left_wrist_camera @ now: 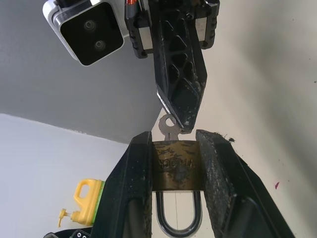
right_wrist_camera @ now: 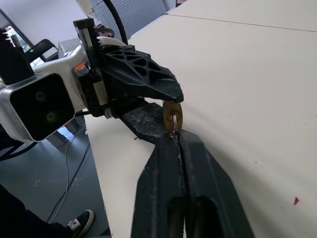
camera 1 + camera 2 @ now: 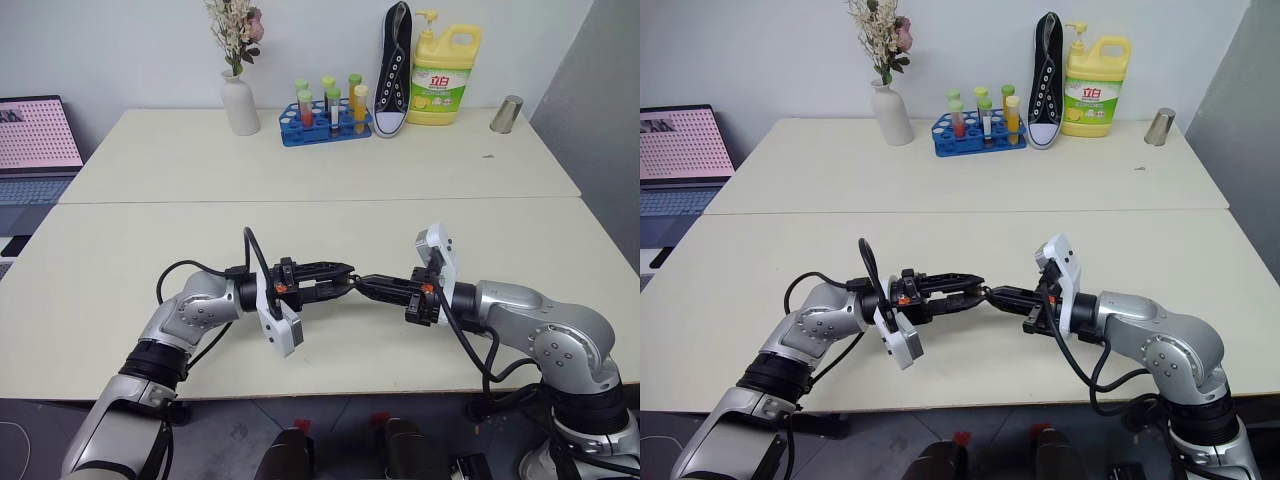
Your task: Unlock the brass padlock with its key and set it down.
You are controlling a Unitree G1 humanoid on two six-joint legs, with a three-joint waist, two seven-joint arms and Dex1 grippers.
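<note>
My left gripper has the shackle pointing back between its fingers, so next my right gripper turns the key, then takes the brass padlock's body (image 1: 177,166) to free my left gripper.
Over the near table, my two grippers meet tip to tip. The left gripper (image 1: 174,145) is shut on the brass padlock (image 1: 176,167), squeezing its yellow body between both fingers. The silvery shackle (image 1: 178,225) hangs closed at the wrist end. A small silver key (image 1: 168,126) sticks out of the lock's other end. My right gripper (image 2: 175,137) is shut on that key's head, with its fingers pressed flat together. In the head views the left gripper (image 3: 343,277) and the right gripper (image 3: 364,284) hover level above the tabletop (image 3: 330,230).
Along the far table's back edge stand a white vase with flowers (image 3: 240,100), a blue test-tube rack (image 3: 325,122), a black shoe (image 3: 393,70), a yellow detergent bottle (image 3: 445,75) and a metal cup (image 3: 506,114). A laptop (image 3: 35,135) sits at far left.
</note>
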